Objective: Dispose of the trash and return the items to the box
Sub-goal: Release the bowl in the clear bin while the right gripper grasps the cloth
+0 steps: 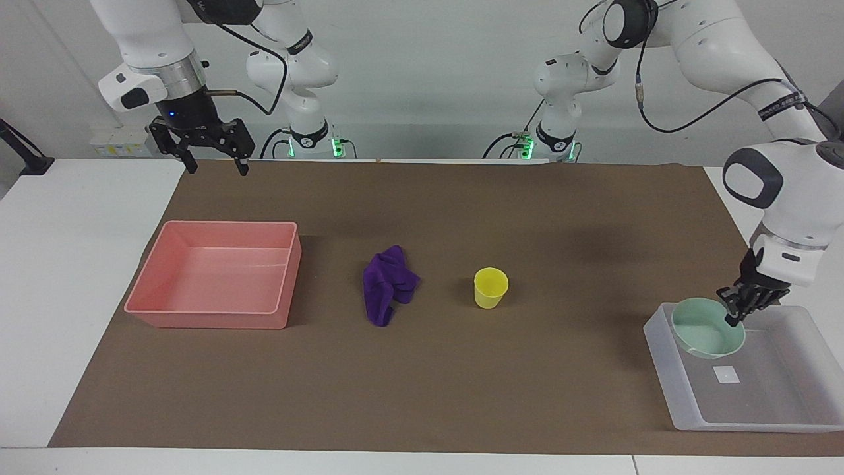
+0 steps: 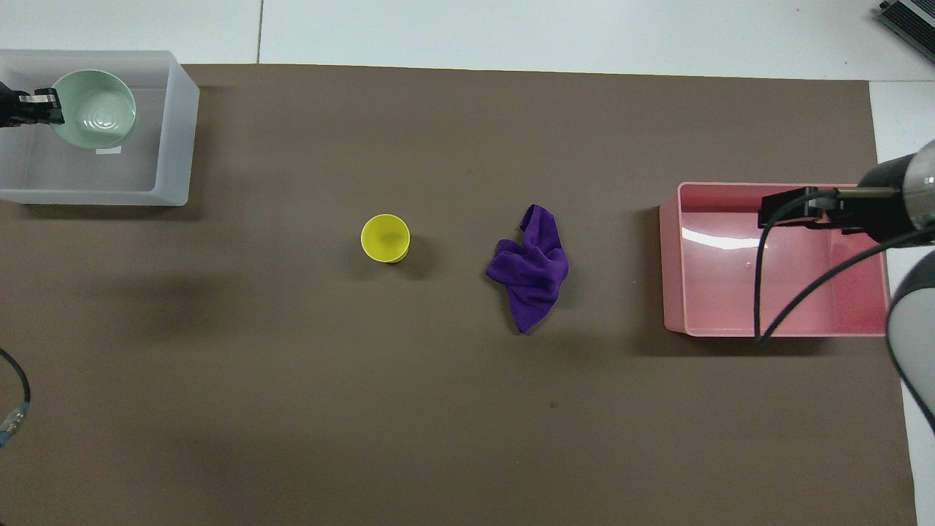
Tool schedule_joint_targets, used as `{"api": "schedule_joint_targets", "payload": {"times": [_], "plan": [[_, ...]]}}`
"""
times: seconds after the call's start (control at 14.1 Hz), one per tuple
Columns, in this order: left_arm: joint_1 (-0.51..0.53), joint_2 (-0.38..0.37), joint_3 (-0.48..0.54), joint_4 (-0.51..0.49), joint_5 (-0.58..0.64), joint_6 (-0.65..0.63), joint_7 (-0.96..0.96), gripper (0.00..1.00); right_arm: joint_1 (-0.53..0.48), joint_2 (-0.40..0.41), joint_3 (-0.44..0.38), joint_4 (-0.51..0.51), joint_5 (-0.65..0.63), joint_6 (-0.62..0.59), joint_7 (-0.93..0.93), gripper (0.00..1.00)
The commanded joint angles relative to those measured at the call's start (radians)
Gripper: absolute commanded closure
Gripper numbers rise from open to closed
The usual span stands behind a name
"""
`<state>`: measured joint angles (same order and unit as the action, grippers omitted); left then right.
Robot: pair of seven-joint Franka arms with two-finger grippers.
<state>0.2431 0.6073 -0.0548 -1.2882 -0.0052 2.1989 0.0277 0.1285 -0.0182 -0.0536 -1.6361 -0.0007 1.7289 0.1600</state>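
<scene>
My left gripper is on the mint-green bowl, which hangs over the translucent box now. Next, I let it go over the white label on the translucent box's bottom (image 2: 106,131).
My left gripper (image 1: 734,316) (image 2: 45,107) is shut on the rim of the mint-green bowl (image 1: 705,335) (image 2: 96,109) and holds it over the translucent box (image 1: 771,402) (image 2: 169,139) at the left arm's end of the table. The yellow cup (image 1: 490,287) (image 2: 385,237) stands upright mid-table. The purple rag (image 1: 388,284) (image 2: 535,268) lies crumpled beside it, toward the right arm's end. My right gripper (image 1: 212,158) (image 2: 792,208) is open, raised over the pink tray.
A pink rectangular tray (image 1: 217,274) (image 2: 774,263) stands at the right arm's end of the brown mat (image 1: 422,396). A black cable (image 2: 803,292) hangs from the right arm over the pink tray.
</scene>
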Motion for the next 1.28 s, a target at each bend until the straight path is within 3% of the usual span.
{"api": "schedule_joint_targets", "payload": {"times": [0.0,0.64,0.71,0.78,0.85,0.99,1.07,1.21], "plan": [[0.032,0.130,-0.007,0.142,-0.010,-0.002,0.000,1.00,0.066,0.078,0.004,-0.007,0.004,0.095,0.106,0.00],[0.042,0.132,-0.005,0.023,-0.010,0.097,0.000,1.00,0.230,0.236,0.008,-0.151,0.019,0.394,0.206,0.00],[0.042,0.131,-0.005,0.024,-0.009,0.091,0.003,0.88,0.243,0.241,0.008,-0.189,0.019,0.440,0.208,0.00],[0.044,0.131,-0.005,0.024,-0.004,0.087,0.005,0.64,0.250,0.245,0.009,-0.233,0.018,0.502,0.208,0.00],[0.041,0.128,-0.005,0.024,-0.001,0.085,0.006,0.50,0.273,0.251,0.009,-0.267,0.019,0.555,0.207,0.00],[0.035,0.111,-0.007,0.027,0.002,0.067,0.008,0.43,0.283,0.282,0.011,-0.287,0.019,0.607,0.204,0.00],[0.030,0.088,-0.007,0.027,0.002,0.058,0.009,0.26,0.299,0.294,0.011,-0.289,0.019,0.618,0.202,0.00],[0.007,0.036,-0.008,0.017,0.001,0.038,0.009,0.05,0.303,0.297,0.011,-0.316,0.019,0.656,0.190,0.00]]}}
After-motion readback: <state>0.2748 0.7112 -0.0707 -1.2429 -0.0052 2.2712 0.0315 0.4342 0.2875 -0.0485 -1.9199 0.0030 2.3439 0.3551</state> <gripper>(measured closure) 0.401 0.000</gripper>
